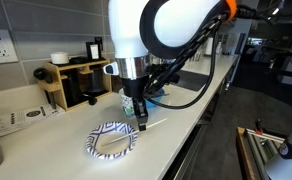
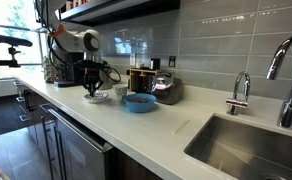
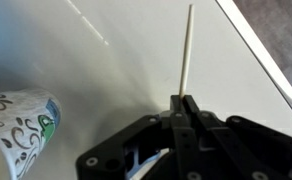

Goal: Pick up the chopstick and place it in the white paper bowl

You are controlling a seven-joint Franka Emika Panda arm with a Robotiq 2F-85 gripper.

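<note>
My gripper needs to let go of the chopstick in the white paper bowl, with one end sticking out over the rim.
My gripper (image 3: 183,100) is shut on the chopstick (image 3: 186,50) partway along its length, a thin pale stick that points away from the fingers over the white counter. In an exterior view the gripper (image 1: 139,116) hangs low beside the far right rim of the white paper bowl (image 1: 96,148), and one end of the chopstick (image 1: 154,124) sticks out to the right, outside the bowl. The bowl's white centre has a length of pale chopstick showing across it. In an exterior view the gripper (image 2: 93,88) is just above the bowl (image 2: 94,98). Whether the stick's far end touches the counter I cannot tell.
A tall patterned paper cup (image 3: 21,125) stands left of the gripper. A solid blue bowl (image 2: 139,102) sits further along the counter. A wooden rack (image 1: 74,80) with appliances stands against the tiled wall. The counter edge (image 3: 271,70) runs close on the right. A sink (image 2: 251,145) lies far off.
</note>
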